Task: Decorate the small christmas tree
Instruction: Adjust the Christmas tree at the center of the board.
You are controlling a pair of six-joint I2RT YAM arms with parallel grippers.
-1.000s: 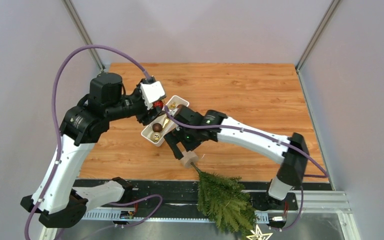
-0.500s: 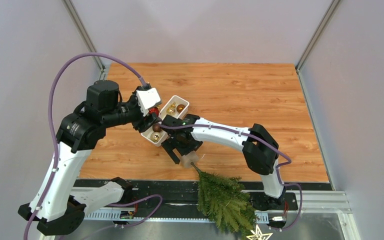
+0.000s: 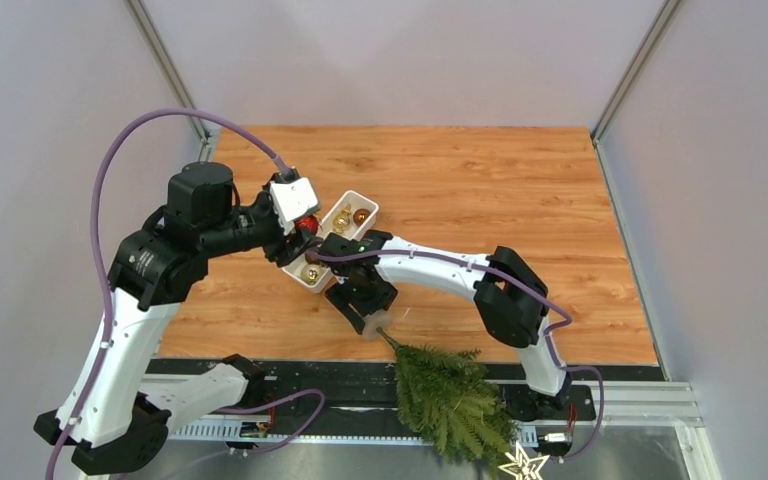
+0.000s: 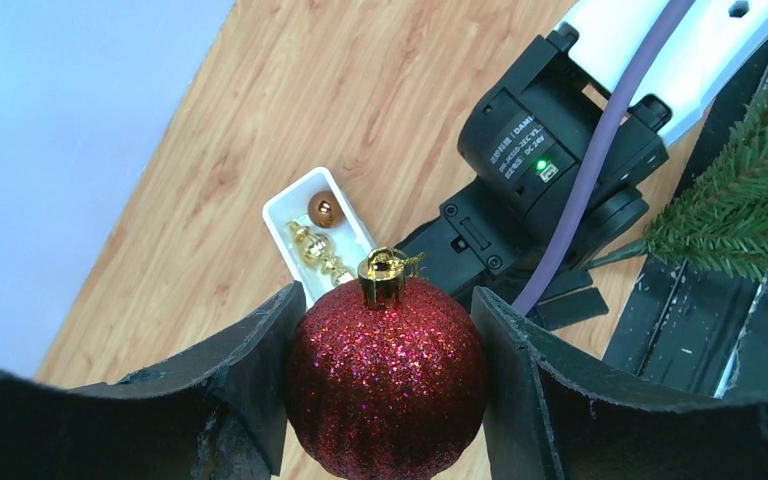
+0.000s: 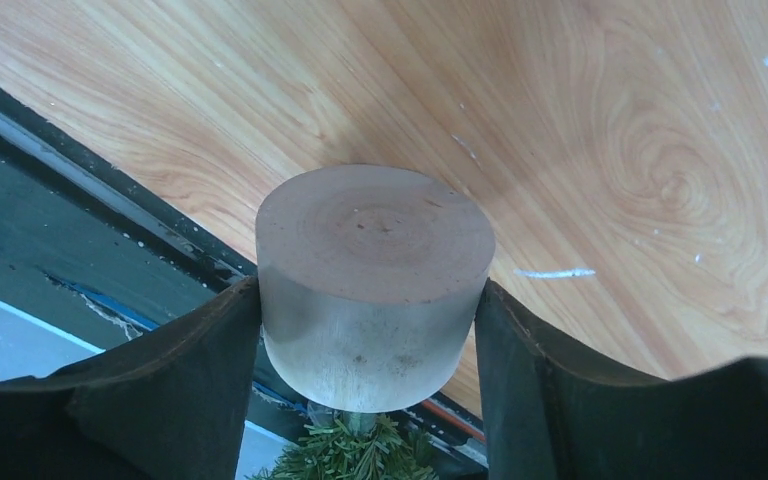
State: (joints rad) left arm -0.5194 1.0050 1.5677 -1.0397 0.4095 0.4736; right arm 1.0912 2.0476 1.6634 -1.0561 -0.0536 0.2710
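Next, I release the red glitter ball with my left gripper in the middle of the white tray point(image 3: 333, 246), among its ornaments.
The small christmas tree point(image 3: 450, 400) lies on its side over the table's near edge, a pale star point(image 3: 520, 463) at its tip. Its pale round base point(image 3: 373, 323) points toward the tray. My right gripper point(image 3: 365, 312) is shut on that base point(image 5: 375, 270), both pads pressed against its sides, with green needles point(image 5: 350, 455) showing below. My left gripper point(image 3: 300, 228) hovers beside the white tray point(image 3: 368, 199), shut on a red glitter ball point(image 4: 388, 375) with a gold cap. In the left wrist view the tree's branches point(image 4: 750, 215) show at the right edge.
The white tray point(image 4: 278, 222) holds gold and brown ornaments point(image 3: 312, 272). A black rail point(image 3: 290, 375) with cables runs along the table's near edge under the tree. Grey walls close in the left, right and back sides.
The right gripper has come down around the tree's base and closed on it, its arm folding inward. The left arm drew slightly back to the left with the red ball.
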